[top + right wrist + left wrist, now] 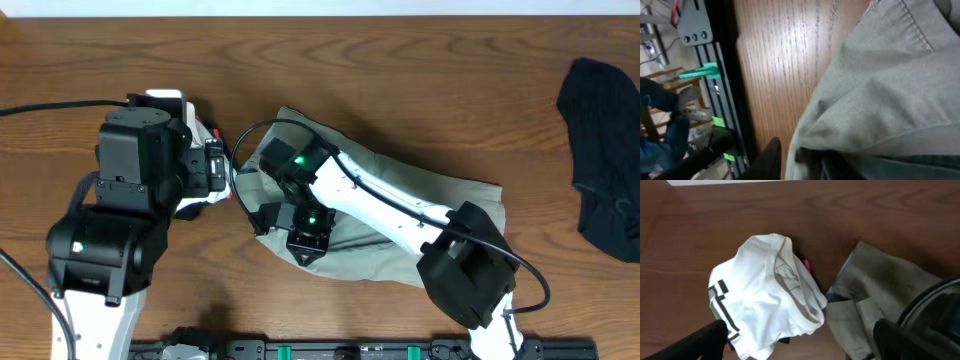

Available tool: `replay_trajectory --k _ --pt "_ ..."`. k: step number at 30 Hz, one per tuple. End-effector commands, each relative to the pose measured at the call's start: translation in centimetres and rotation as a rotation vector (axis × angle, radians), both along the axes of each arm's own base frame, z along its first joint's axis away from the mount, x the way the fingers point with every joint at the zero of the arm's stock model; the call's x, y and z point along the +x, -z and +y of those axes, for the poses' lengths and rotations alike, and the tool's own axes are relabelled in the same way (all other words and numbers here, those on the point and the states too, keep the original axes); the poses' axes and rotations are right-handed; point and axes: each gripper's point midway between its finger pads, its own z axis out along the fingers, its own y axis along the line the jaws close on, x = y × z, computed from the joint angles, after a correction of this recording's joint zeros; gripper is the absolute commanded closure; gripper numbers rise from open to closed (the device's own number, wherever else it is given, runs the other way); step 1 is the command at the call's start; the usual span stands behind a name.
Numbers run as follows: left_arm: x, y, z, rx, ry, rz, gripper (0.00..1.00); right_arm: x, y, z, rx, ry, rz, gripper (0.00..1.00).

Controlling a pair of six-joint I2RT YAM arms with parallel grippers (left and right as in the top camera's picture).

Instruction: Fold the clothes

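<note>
The robot's left gripper will next close on a fold at the end [262, 184] [856, 305] of the olive-grey garment next to the white T-shirt.
An olive-grey garment [420, 200] lies crumpled across the middle of the table; it also shows in the left wrist view [880, 290] and the right wrist view [880, 85]. My right gripper [303, 250] sits at its front left edge, shut on a fold of the cloth [805, 160]; one finger is hidden under the cloth. A crumpled white T-shirt [770, 290] with dark stripes lies just left of the olive garment. My left gripper [800, 347] hovers over the T-shirt, open and empty. In the overhead view the left arm [140, 160] hides most of the shirt.
A black garment [600, 150] lies bunched at the far right edge. The wooden table [420, 80] shows bare at the back. A black rail with green clips [715, 100] runs along the table's front edge, close to the right gripper.
</note>
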Motion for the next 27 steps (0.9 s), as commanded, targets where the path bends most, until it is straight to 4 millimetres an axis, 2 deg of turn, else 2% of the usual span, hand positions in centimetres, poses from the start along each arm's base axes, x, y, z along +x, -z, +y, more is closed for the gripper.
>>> replay_trajectory --k 1,3,4,6,8,11,14,17,22,27 --pt "0.0 -0.5 0.4 -0.002 -0.027 -0.012 0.05 3.4 -1.4 -1.0 -0.033 0.122 -0.151 0.74" --pt "0.0 -0.6 0.3 -0.003 -0.027 -0.013 0.05 6.9 -1.9 -2.3 -0.082 0.286 -0.263 0.7" --pt "0.0 -0.6 0.3 -0.005 -0.026 -0.013 0.05 8.1 -2.2 -2.8 -0.086 0.345 -0.288 0.67" --pt "0.0 -0.3 -0.3 -0.032 -0.008 -0.004 0.05 11.1 -3.2 -4.2 -0.077 0.503 -0.328 0.57" --pt "0.2 0.3 -1.8 -0.087 0.053 0.028 0.05 13.8 -4.2 -6.0 -0.071 0.689 -0.337 0.44" --pt "0.4 1.9 -4.1 -0.171 0.141 0.106 0.05 17.1 -5.0 -9.2 -0.069 0.944 -0.303 0.37" --pt "0.8 4.3 -6.6 -0.239 0.253 0.222 0.05 17.9 -5.6 -10.2 0.021 0.98 -0.181 0.36" --pt "1.6 7.0 -8.3 -0.271 0.332 0.331 0.05 18.6 -5.6 -12.3 0.01 1.033 -0.157 0.37" --pt "3.2 11.8 -8.7 -0.273 0.313 0.489 0.05 19.3 -5.4 -14.4 -0.017 1.092 -0.147 0.37" --pt "5.0 15.2 -9.7 -0.282 0.322 0.557 0.05 20.2 -5.1 -16.7 -0.081 1.245 -0.151 0.34"
